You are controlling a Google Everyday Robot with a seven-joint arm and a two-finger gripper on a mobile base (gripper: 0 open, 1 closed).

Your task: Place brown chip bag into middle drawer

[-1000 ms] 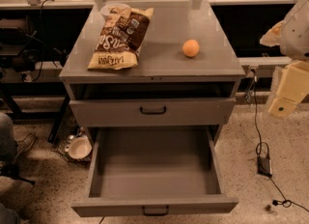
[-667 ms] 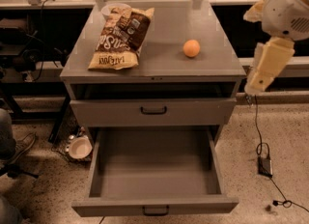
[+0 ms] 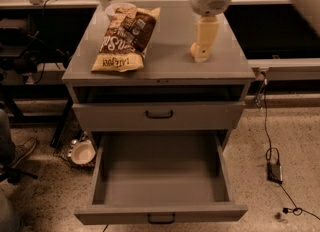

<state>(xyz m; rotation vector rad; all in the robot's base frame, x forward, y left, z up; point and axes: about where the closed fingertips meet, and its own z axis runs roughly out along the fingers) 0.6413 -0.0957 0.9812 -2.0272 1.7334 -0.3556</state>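
Observation:
I will next move my gripper to the brown chip bag's middle [image 3: 129, 35], between its cream-tan end and its far end, and close it there.
The brown chip bag [image 3: 125, 38] lies flat on the left half of the grey cabinet top [image 3: 170, 68], its cream-tan end toward the front edge. The middle drawer [image 3: 160, 212] is pulled wide open below, and nothing lies in it. My gripper [image 3: 205, 43] hangs from the pale arm over the right half of the cabinet top, well to the right of the bag and apart from it. It holds nothing that I can see. The small orange fruit [image 3: 192, 50] peeks out just left of the gripper's tip.
The upper handled drawer [image 3: 159, 114] is shut. A white bowl [image 3: 116, 8] stands behind the bag. On the floor are a white dish [image 3: 82, 152] at the left, and a cable with a power adapter [image 3: 275, 172] at the right. A shoe [image 3: 20, 152] shows at far left.
My arm has swung in from the right side of the cabinet to over its top. The gripper now covers most of the orange fruit. Bag and drawers have not moved.

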